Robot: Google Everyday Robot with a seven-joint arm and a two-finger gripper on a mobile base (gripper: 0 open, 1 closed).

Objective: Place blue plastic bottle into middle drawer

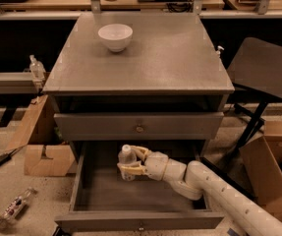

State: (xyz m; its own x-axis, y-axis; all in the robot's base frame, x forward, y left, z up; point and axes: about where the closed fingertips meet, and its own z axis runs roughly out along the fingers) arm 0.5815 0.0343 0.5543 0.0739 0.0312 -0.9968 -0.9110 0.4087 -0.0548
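Note:
Next, I release the plastic bottle on the middle drawer's bottom, toward the littered bottle's side (112,185).
The plastic bottle (126,160) is clear with a white cap and is held upright over the open middle drawer (140,219). My gripper (130,161) reaches in from the lower right on a white arm. Its yellowish fingers (132,169) are closed around the bottle's body. I cannot tell if the bottle's base touches the drawer floor.
A white bowl (115,36) sits on the cabinet top (170,58). The shallower drawer (139,127) above is shut. Cardboard boxes stand at left (44,159) and right (270,178). A littered bottle (16,204) lies on the floor at left. A pump-top bottle (36,68) stands on a left shelf.

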